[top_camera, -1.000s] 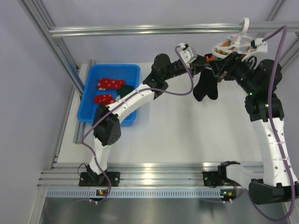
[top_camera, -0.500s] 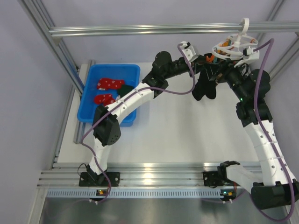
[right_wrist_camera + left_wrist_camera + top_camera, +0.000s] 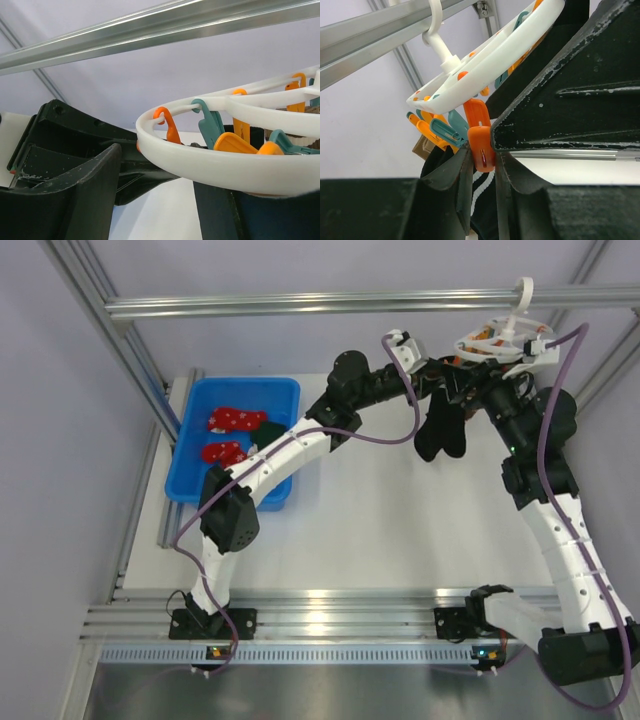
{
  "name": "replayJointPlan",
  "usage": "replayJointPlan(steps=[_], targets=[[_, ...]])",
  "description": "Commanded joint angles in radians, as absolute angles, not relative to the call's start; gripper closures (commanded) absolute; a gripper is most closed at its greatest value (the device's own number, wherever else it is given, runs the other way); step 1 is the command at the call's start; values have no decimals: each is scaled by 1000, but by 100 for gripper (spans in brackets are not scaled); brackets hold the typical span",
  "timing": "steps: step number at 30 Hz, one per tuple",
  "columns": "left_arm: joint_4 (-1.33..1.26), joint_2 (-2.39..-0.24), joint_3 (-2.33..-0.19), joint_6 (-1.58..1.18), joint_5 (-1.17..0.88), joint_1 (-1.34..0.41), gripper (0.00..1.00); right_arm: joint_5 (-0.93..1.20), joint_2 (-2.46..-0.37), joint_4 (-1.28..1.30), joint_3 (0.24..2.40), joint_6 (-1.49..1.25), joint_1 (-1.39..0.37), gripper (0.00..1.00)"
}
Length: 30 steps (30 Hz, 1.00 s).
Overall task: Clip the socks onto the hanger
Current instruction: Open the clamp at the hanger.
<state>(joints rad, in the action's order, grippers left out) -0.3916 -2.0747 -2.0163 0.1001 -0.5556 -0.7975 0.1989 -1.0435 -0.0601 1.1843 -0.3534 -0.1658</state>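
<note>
The robot's left gripper holds the orange peg by its narrow edges, so it should open, back away and grip the peg across its legs [image 3: 479, 124].
The white hanger [image 3: 500, 340] hangs by its hook from the top bar, its ring [image 3: 485, 65] carrying orange and teal pegs. My left gripper [image 3: 482, 150] is shut on one orange peg [image 3: 481, 142]. A dark sock with white stripes [image 3: 479, 192] hangs right below that peg [image 3: 440, 430]. My right gripper [image 3: 157, 190] is open under the hanger, with the ring's rim [image 3: 210, 162] lying across the gap between its fingers. Red socks with white specks [image 3: 235, 420] and a dark green one [image 3: 272, 430] lie in the blue bin.
The blue bin [image 3: 285, 390] stands at the back left of the white table. An aluminium bar [image 3: 300, 305] crosses the back and frame posts rise on both sides. Both wrists [image 3: 445, 380] [image 3: 487, 390] crowd together under the hanger.
My right arm has swung left and in under the hanger, and the ring has shifted and levelled a little. The left gripper has kept its hold on the peg.
</note>
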Motion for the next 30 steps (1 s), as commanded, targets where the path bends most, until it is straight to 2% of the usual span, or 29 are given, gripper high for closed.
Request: replayJointPlan(steps=[1,3,6,7,9,10,12,13,14,17,25,30], targets=[[-353,-2045,-2043,121,-676,-851,96,209,-1088,-204,1224,-290,-192,44],[-345,-2043,-2042,124,-683,-856,95,206,-1092,-198,1223,-275,-195,45],[-334,-2043,-2043,132,-690,-861,93,186,-1097,-189,1223,-268,-198,55],[-327,-2040,-2043,133,-693,-861,92,172,-1098,-183,1226,-267,-196,62],[-321,-2039,-2042,132,-696,-862,88,166,-1098,-179,1229,-268,-196,71],[-318,-2039,-2040,132,-699,-862,84,166,-1100,-176,1232,-273,-198,80],[-318,-2034,-2031,130,-699,-862,78,166,-1100,-173,1235,-287,-198,91],[-314,-2033,-2028,129,-698,-862,73,166,-1098,-172,1236,-294,-196,100],[-316,-2026,-2017,130,-695,-862,64,167,-1097,-169,1239,-311,-196,100],[-322,-2013,-1993,137,-686,-862,54,173,-1097,-158,1250,-348,-196,100],[-408,-2005,-1947,89,-623,-858,50,184,-1091,-153,1262,-457,-192,100],[-529,-1997,-1891,-35,-551,-838,52,179,-1081,-150,1269,-471,-186,100]])
